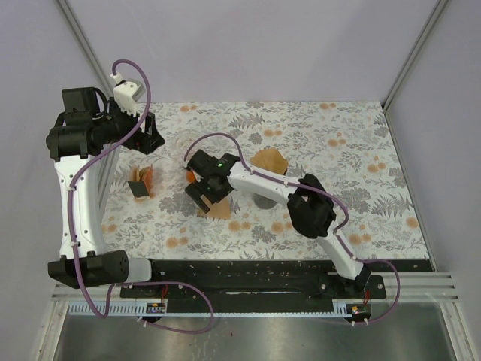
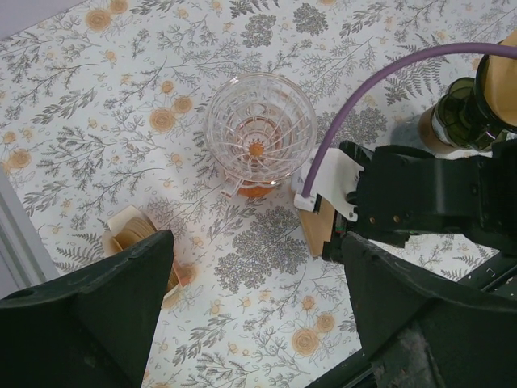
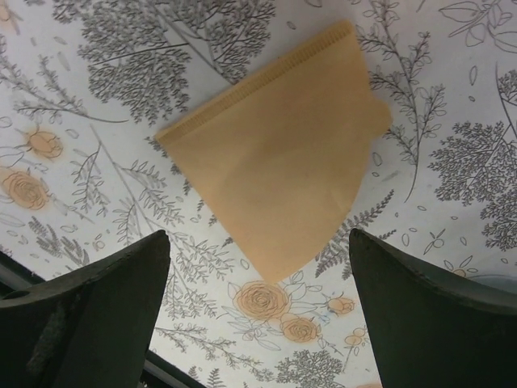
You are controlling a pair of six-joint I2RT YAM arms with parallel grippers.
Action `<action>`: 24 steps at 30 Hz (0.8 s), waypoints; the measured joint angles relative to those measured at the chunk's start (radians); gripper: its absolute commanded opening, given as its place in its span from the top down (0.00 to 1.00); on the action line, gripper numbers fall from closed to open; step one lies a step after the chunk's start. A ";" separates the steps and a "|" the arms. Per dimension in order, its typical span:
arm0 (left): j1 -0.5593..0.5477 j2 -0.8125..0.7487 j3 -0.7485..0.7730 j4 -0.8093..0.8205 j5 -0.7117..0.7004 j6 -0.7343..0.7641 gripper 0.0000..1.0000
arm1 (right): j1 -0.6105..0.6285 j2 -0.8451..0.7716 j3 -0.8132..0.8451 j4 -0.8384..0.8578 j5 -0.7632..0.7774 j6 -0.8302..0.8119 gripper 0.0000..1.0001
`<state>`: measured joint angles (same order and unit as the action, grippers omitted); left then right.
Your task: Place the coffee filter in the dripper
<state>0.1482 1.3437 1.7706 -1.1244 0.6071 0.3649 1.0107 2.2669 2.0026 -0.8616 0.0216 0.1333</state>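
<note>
The coffee filter is flat and shut, so my right gripper needs to pinch the filter's curved edge (image 3: 347, 208) to open it before it goes into the dripper.
A tan coffee filter (image 3: 275, 170) lies flat on the floral cloth, its tip between the wide-apart fingers of my right gripper (image 3: 258, 239), which hovers over it, open and empty. From above, the same filter (image 1: 219, 209) pokes out under that gripper (image 1: 204, 194). The olive-green dripper (image 2: 459, 121) stands to the right, its dark base (image 1: 263, 201) partly hidden by the right arm. Another tan paper (image 1: 270, 160) rises beside it; I cannot tell whether it sits inside. My left gripper (image 2: 257, 238) hangs open, high at the far left (image 1: 148, 141), holding nothing.
A clear ribbed dripper (image 2: 258, 133) with an orange base stands just beyond the right gripper. A holder with a stack of filters (image 1: 140, 183) sits near the table's left edge, under the left arm. White walls close in the back and sides.
</note>
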 measured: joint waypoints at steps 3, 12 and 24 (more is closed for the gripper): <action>0.002 0.000 0.000 0.000 0.011 -0.004 0.12 | -0.028 0.024 0.010 0.004 -0.007 0.005 0.01; 0.005 0.000 0.000 0.000 0.026 -0.004 0.12 | -0.084 0.105 0.014 0.026 -0.051 0.018 0.31; 0.011 0.000 0.000 -0.002 0.032 -0.004 0.12 | -0.084 0.077 -0.061 0.108 -0.118 0.047 1.00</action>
<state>0.1593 1.3437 1.7706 -1.1267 0.6392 0.3607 0.9268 2.3444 1.9419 -0.7536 -0.0967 0.1799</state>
